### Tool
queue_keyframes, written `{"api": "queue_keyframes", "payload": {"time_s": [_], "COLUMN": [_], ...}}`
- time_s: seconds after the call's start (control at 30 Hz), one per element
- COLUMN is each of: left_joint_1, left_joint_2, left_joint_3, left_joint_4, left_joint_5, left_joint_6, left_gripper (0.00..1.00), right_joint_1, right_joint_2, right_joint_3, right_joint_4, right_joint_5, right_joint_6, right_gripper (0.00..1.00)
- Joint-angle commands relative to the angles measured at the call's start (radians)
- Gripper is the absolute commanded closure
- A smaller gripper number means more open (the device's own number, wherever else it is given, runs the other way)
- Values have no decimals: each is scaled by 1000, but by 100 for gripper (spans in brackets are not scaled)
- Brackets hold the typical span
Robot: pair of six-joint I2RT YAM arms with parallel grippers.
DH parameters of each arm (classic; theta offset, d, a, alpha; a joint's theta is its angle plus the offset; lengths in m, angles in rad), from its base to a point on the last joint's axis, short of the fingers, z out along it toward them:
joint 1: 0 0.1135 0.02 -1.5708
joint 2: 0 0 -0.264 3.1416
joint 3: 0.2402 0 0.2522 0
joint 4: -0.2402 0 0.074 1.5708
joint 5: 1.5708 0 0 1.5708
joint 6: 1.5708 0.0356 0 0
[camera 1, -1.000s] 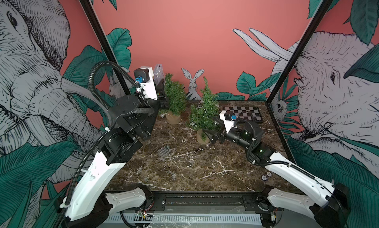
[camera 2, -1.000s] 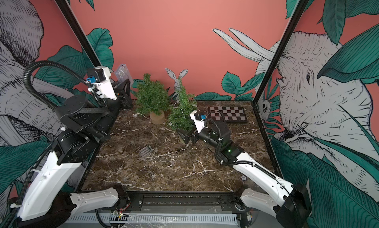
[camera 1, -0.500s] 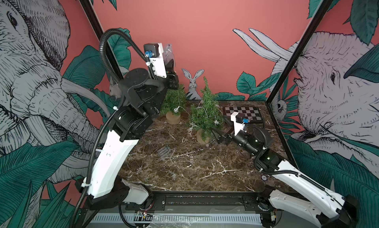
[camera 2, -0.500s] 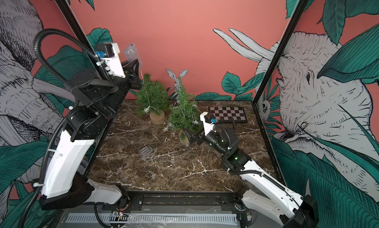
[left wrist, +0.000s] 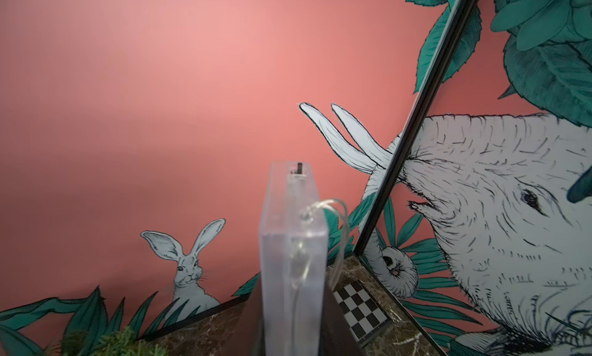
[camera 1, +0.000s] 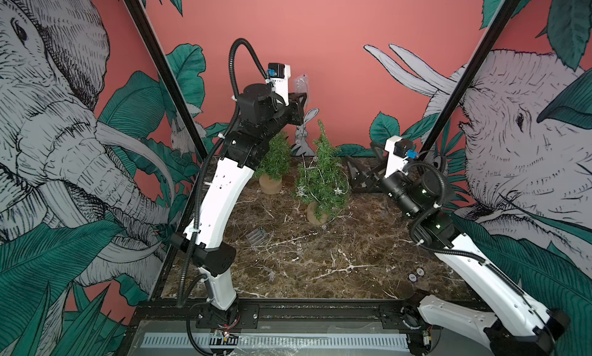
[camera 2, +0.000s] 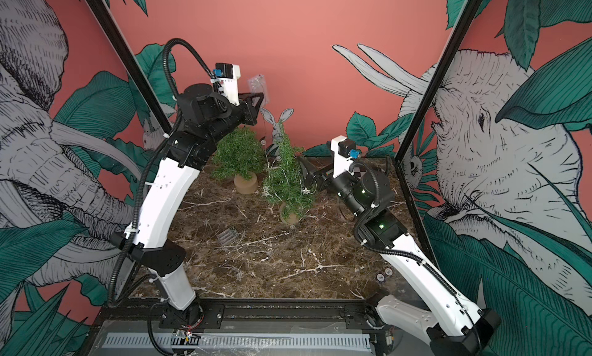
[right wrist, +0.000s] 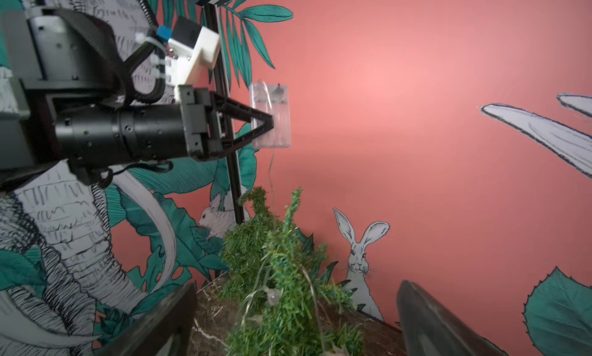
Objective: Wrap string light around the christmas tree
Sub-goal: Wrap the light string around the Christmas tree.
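Note:
My left gripper's fingers are opposite the lower free side [right wrist: 284, 131] of the string light's clear battery box. My right gripper will close on that side next.
The christmas tree [camera 1: 322, 178] stands mid-table in a wooden base, with string light [camera 1: 337, 191] wire and small stars draped over its lower branches. My left gripper [camera 1: 299, 96] is raised high over the back of the table, above the tree tops. It is shut on the string light's clear battery box [camera 1: 301, 82], which the left wrist view shows edge-on between the jaws [left wrist: 293, 258]. A thin wire [right wrist: 272, 175] hangs from the box down to the tree top. My right gripper [camera 1: 359, 152] is open just right of the tree, whose branches [right wrist: 282, 306] sit beyond its spread fingers.
A second, bushier tree [camera 1: 275, 159] stands behind and left of the wrapped one, under my left arm. A chequered board [left wrist: 358, 309] lies at the back right. A small ridged piece [camera 1: 257, 236] and two small discs [camera 1: 415, 274] lie on the marble table.
My left arm has lifted the battery box from low at the back left to high above the trees. My right gripper has drawn back from the tree's base, up and to the right.

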Motion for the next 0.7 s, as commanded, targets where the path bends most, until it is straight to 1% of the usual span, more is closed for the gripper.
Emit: {"api": "queue_keyframes", "payload": {"time_s": [0.0, 0.13, 0.2, 0.23, 0.3, 0.4, 0.47, 0.53, 0.6, 0.67], "left_joint_1": [12, 13, 18, 18, 18, 18, 21, 21, 24, 24], "left_joint_2": [1, 47, 74, 84, 89, 82, 101, 142, 189, 222], "left_joint_3": [39, 37, 36, 31, -11, -117, -142, -116, -77, -48], "left_joint_4": [67, 93, 110, 125, 201, 384, 488, 537, 576, 602], "left_joint_5": [69, 82, 123, 144, 171, 192, 229, 233, 295, 353], "left_joint_6": [7, 146, 196, 216, 248, 276, 292, 286, 265, 250], "left_gripper": [100, 100, 100, 100, 100, 100, 100, 100, 100, 100], "right_joint_1": [-83, -142, -171, -182, -207, -240, -261, -279, -298, -311], "right_joint_2": [89, 187, 238, 259, 304, 352, 378, 403, 432, 453], "right_joint_3": [48, 113, 123, 157, 172, 175, 185, 186, 205, 234], "right_joint_4": [93, 182, 233, 254, 290, 334, 363, 416, 430, 426], "right_joint_5": [-137, -224, -278, -292, -307, -309, -337, -384, -413, -446], "right_joint_6": [147, 200, 214, 218, 226, 226, 230, 217, 218, 212], "right_gripper": [1, 1, 1, 1, 1, 3, 4, 4, 9, 11]}}
